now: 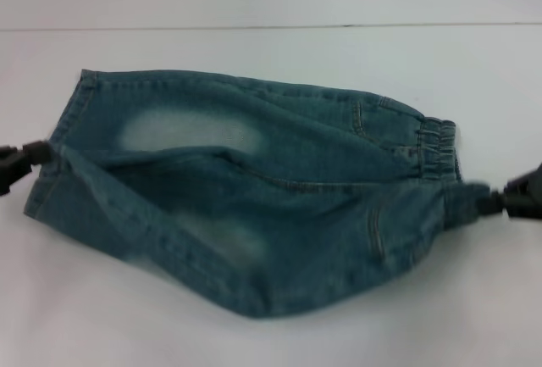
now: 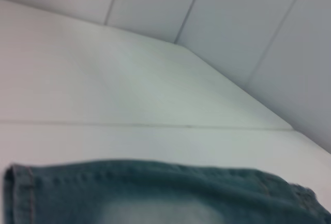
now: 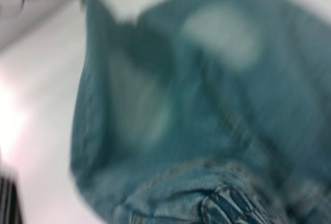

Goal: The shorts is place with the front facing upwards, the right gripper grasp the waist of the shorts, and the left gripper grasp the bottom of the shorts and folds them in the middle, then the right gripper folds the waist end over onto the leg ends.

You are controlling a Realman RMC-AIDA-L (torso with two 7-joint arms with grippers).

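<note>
I need to use my left gripper to let go of the near leg hem at the far leg's hem [image 1: 67, 96], just short of the far corner of that hem.
Blue denim shorts [image 1: 254, 189] with faded patches lie across the white table [image 1: 254, 45], leg ends to the left and the elastic waist [image 1: 436, 142] to the right. My left gripper [image 1: 42, 153] is shut on the shorts' leg hem at the left edge. At the right edge my right gripper [image 1: 491, 200] is shut on the near waist corner, pulling it outward. The near half of the shorts is lifted and stretched between both grippers. The left wrist view shows the far leg hem [image 2: 20, 182]. Denim [image 3: 207, 105] fills the right wrist view.
A thin seam [image 1: 271, 26] runs across the table behind the shorts. A panelled wall [image 2: 258, 17] stands beyond the table's far edge in the left wrist view.
</note>
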